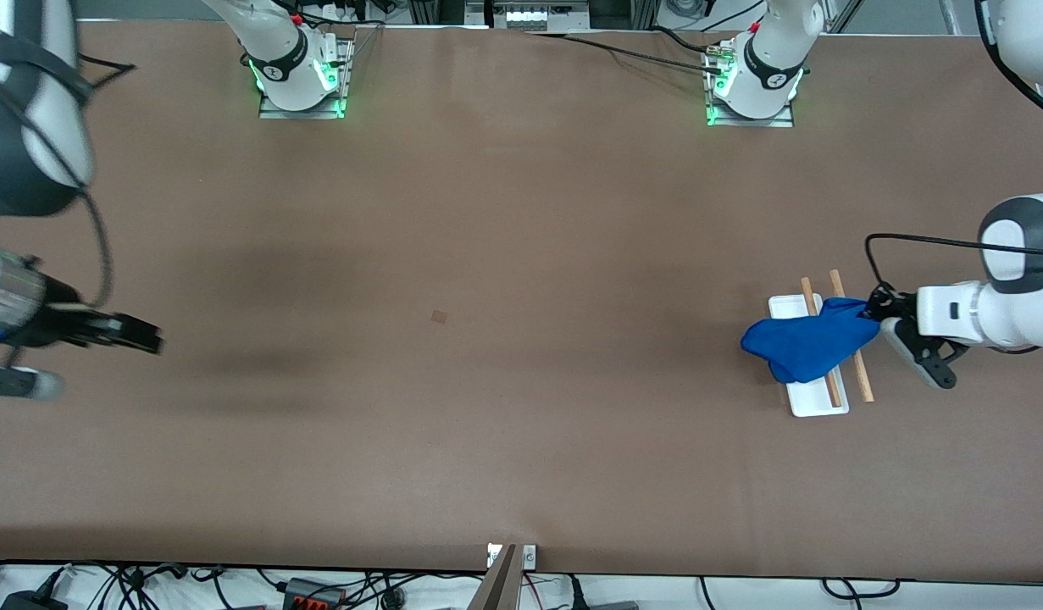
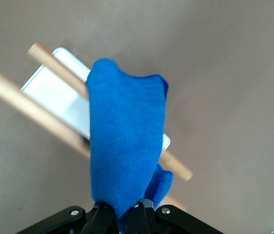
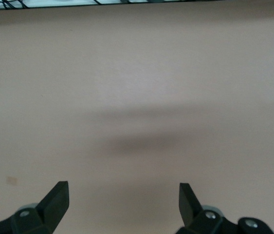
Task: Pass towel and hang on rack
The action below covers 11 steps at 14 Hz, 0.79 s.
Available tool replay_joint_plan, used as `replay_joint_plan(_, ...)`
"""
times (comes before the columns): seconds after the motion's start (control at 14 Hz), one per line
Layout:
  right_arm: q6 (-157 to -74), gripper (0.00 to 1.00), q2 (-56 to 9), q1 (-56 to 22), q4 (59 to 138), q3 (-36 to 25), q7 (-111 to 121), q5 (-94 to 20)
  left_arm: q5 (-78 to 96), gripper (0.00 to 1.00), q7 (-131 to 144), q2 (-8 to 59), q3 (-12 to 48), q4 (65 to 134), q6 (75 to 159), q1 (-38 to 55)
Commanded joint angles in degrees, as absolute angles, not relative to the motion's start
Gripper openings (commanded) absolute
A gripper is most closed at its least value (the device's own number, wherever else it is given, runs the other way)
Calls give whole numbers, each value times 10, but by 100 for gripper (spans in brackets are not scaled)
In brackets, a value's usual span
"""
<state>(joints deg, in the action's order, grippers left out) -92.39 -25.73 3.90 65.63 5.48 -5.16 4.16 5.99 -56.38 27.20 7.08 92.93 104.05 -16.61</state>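
Next, my left gripper releases the blue towel across both wooden rods, over the middle of the white tray (image 1: 820, 336) (image 2: 122, 119). The towel now hangs over rods and tray.
The blue towel (image 1: 805, 341) drapes across the rack (image 1: 813, 401), a white tray base with two light-brown wooden rods (image 1: 861, 373), at the left arm's end of the table. My left gripper (image 1: 870, 310) is shut on one corner of the towel, just above the rods. In the left wrist view the towel (image 2: 124, 146) hangs from the fingers over both rods (image 2: 34, 113) and the white tray (image 2: 54, 92). My right gripper (image 1: 148, 336) is open and empty, high over bare table at the right arm's end; in the right wrist view (image 3: 123, 192) it shows table, with cables beyond its edge at the top.
The brown table (image 1: 487, 254) stretches wide between the two arms. A small dark square mark (image 1: 439, 316) lies near its middle. Both arm bases stand along the table's edge farthest from the front camera. Cables lie off the table's edge nearest that camera.
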Motion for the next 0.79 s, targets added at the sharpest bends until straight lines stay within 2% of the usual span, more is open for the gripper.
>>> replay_joint_plan(0.0,-886,100,-197,37,700,20,-26,30,35,1,-596,285,76,911,1030,-186)
replay_joint_plan(0.29,-870,100,-184,4,700,-54,13,-15,20,1,-613,290,76,911,1032,-199)
replay_joint_plan(0.71,-891,100,-150,29,748,-20,13,-7,28,1,-640,328,78,911,1077,-223)
